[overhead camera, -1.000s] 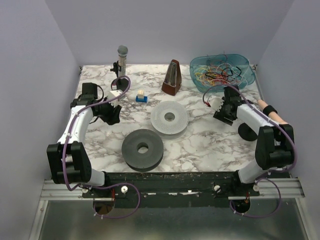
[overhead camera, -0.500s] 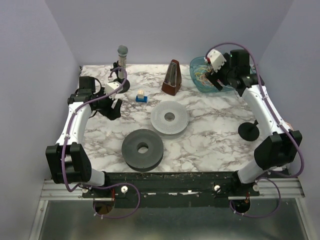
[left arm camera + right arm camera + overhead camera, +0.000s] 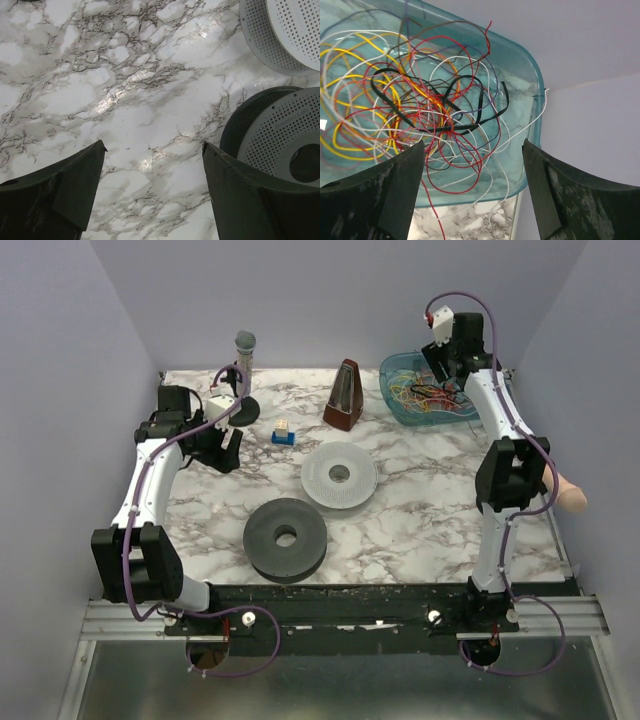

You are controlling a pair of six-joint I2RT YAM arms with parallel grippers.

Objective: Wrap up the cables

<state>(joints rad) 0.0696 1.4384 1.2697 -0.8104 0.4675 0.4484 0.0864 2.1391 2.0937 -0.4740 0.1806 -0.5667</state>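
I need to close my right gripper on the red cable's loop (image 3: pixel 463 398) (image 3: pixel 479 160) in the teal bin, just on the near side of the black cable.
The cables (image 3: pixel 435 392) are a tangle of thin red, yellow, white and black wires lying in a teal bin (image 3: pixel 392 400) at the back right. The right wrist view shows the tangle (image 3: pixel 420 105) inside the bin (image 3: pixel 525 55), with a white and a red strand hanging over its near rim. My right gripper (image 3: pixel 437 360) (image 3: pixel 473 142) hangs above the bin, open and empty. My left gripper (image 3: pixel 230 448) (image 3: pixel 154 145) is open and empty over bare marble at the left. No single reddish-brown cable stands out from the tangle.
A white perforated spool (image 3: pixel 340 475) (image 3: pixel 295 30) and a dark spool (image 3: pixel 286 537) lie mid-table. A metronome (image 3: pixel 345 395), a small blue-and-wood block (image 3: pixel 284 433) and a microphone on a stand (image 3: pixel 244 348) stand at the back. A skin-coloured rod on a stand (image 3: pixel 570 495) shows at the right edge.
My right arm has swung from the table's right side up and back, ending high over the bin. My left gripper has shifted slightly towards the back.
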